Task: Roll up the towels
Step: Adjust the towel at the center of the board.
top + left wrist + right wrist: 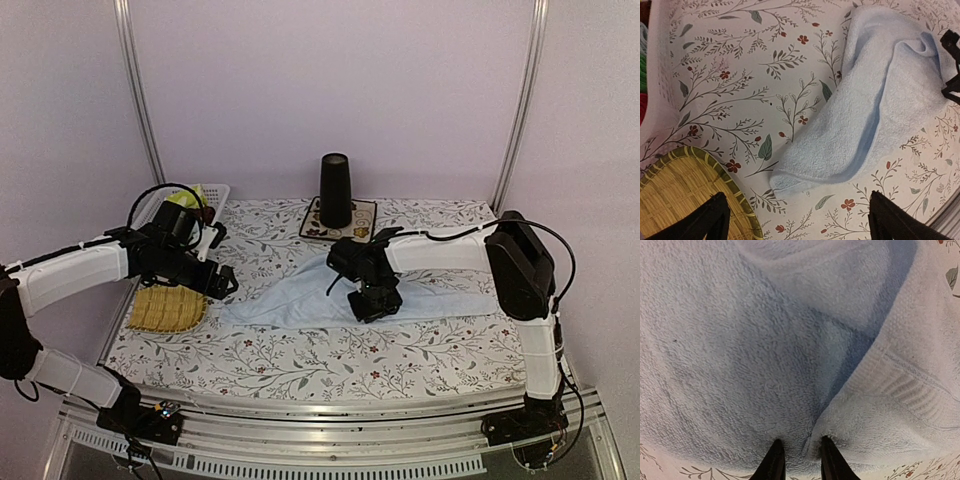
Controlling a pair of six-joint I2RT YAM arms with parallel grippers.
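The light blue towel's back corner (320,262) (859,16) is near the square flowered mat. My left gripper should go there next and close on it.
The light blue towel (300,300) lies stretched left to right across the middle of the flowered tablecloth, with loose folds. My right gripper (376,302) is down on its middle; its fingers (774,460) are still a little apart, around a fold edge of the blue towel (765,340). My left gripper (222,283) hangs open and empty just above the towel's left end (865,110), its fingertips (715,215) straddling the table in front of the towel corner. A yellow-green cloth (186,199) shows in a white basket at the back left, mostly hidden by the left arm.
A woven straw tray (165,310) lies at the left, right beside the towel's left end, and shows in the left wrist view (675,195). A black cone (335,188) stands on a square flowered mat (362,218) at the back. The white basket (218,192) stands back left.
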